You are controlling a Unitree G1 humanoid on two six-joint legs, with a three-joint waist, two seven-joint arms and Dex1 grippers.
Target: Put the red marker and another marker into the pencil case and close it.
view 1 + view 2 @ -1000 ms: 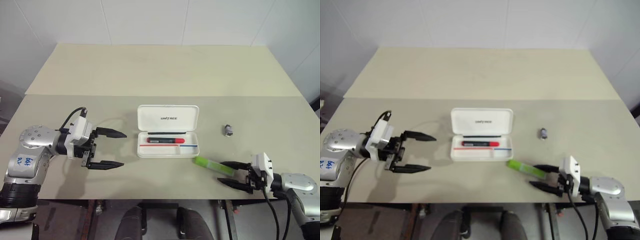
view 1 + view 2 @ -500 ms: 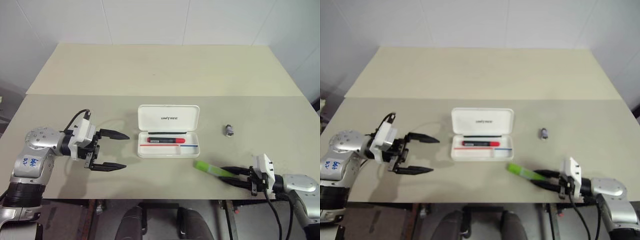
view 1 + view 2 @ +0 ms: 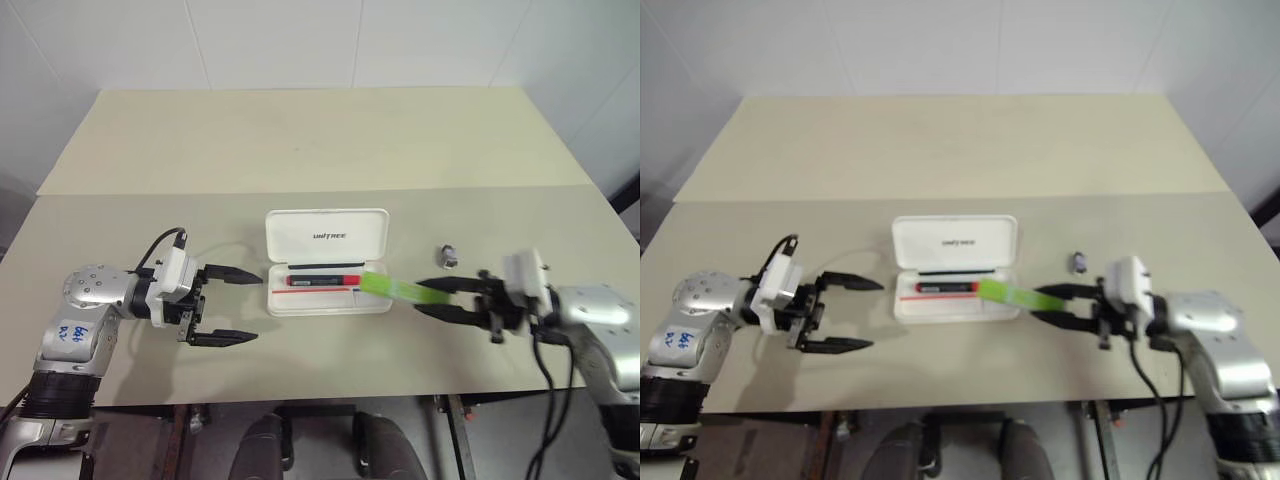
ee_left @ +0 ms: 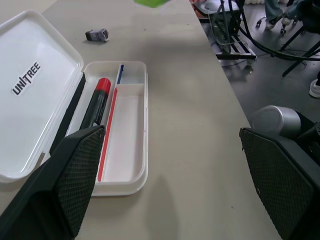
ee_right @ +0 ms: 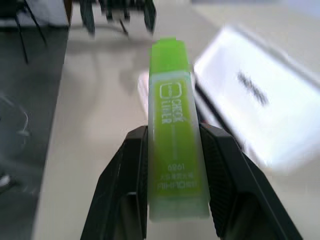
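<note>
The robot's right gripper needs to set the lime-green highlighter down in the pencil case's front slot [image 3: 319, 300], next to the red marker.
The white pencil case [image 3: 326, 238] lies open mid-table, lid back with UNITREE lettering. The red marker [image 3: 323, 280], black barrel with a red cap, lies in its tray [image 4: 125, 150]. My right gripper [image 3: 432, 296] is shut on the lime-green highlighter [image 3: 392, 288], held off the table, its far end over the tray's right edge. The right wrist view shows the highlighter [image 5: 174, 125] clamped between both fingers [image 5: 131, 165]. Left of the case my left gripper [image 3: 238, 305] hangs open with nothing in it, its fingertips [image 4: 75, 175] pointing toward the case.
A small grey and black object [image 3: 450, 254] lies on the table right of the case. The table [image 3: 320, 140] stretches back to a white wall, with a seam across it behind the case. Chair legs and cables stand past the table edge in the left wrist view.
My right gripper closed on the highlighter near the front right edge, lifted it and carried it left to the case. The left gripper stayed open beside the case. The camera view shifted slightly.
</note>
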